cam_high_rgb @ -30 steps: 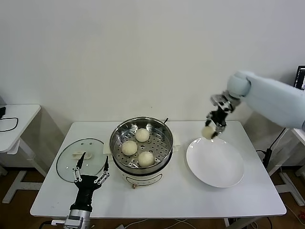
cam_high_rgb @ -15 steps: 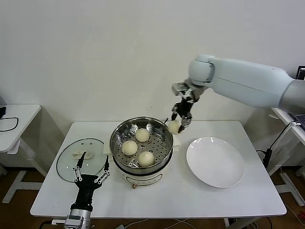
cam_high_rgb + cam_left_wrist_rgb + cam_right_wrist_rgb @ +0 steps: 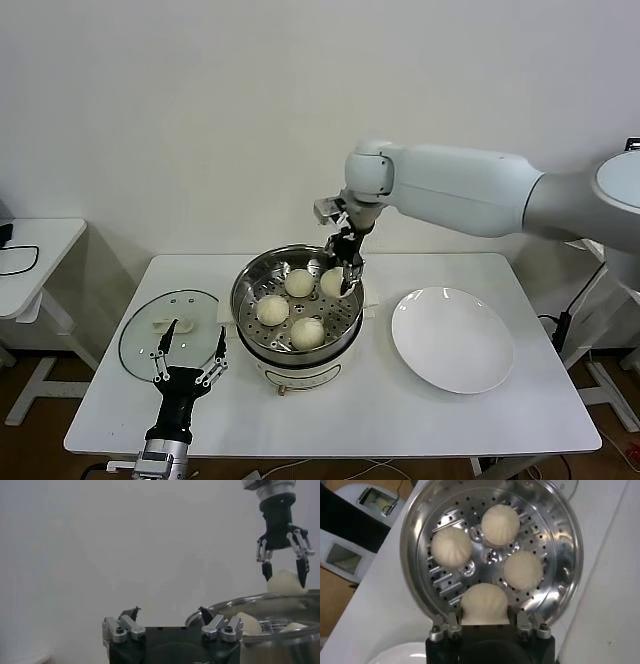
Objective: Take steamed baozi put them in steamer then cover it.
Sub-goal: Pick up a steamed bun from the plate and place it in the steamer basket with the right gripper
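Note:
I will have my right gripper release the baozi so that it is left lying on the bare part of the steamer tray (image 3: pixel 334 300) (image 3: pixel 474 592) that is nearest the white plate.
Three steamed baozi (image 3: pixel 299 283) (image 3: pixel 272 310) (image 3: pixel 307 332) lie on the perforated tray of the steel steamer (image 3: pixel 243 285). My right gripper (image 3: pixel 345 278) is shut on another baozi (image 3: pixel 333 283) over the steamer's back right part. In the left wrist view that bun (image 3: pixel 284 581) hangs just above the rim (image 3: pixel 240 607). In the right wrist view the held baozi (image 3: pixel 485 605) sits between the fingers, above the tray wall (image 3: pixel 415 565). My left gripper (image 3: pixel 187 362) stands open near the table's front left, holding nothing.
The glass lid (image 3: pixel 170 325) with a white handle lies flat to the left of the steamer, just behind my left gripper. A bare white plate (image 3: pixel 452 340) lies to the steamer's right. A small white side table (image 3: pixel 30 250) stands at far left.
My right arm has carried the baozi leftward from above the plate to over the steamer. The left arm has not moved.

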{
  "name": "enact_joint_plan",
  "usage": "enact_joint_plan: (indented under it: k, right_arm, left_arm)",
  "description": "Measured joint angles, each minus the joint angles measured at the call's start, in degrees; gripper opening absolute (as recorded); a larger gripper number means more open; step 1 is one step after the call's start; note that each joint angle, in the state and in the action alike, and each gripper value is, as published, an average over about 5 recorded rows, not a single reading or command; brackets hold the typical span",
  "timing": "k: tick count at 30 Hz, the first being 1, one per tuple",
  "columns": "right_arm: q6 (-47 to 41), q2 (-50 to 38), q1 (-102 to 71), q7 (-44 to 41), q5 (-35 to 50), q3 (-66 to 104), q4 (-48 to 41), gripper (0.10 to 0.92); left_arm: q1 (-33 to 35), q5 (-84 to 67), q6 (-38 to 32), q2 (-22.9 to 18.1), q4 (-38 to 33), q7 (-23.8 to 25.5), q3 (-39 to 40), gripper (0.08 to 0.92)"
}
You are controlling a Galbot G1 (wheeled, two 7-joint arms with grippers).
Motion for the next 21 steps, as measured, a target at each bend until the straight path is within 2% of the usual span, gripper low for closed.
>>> enact_joint_plan:
  k: [21]
  right_arm:
    - [-0.4, 2.6, -5.0, 2.1, -2.6, -0.8, -2.8, 0.627]
  left_arm:
    - [-0.1, 0.0, -0.2, 0.1, 0.5, -0.1, -0.1, 0.823]
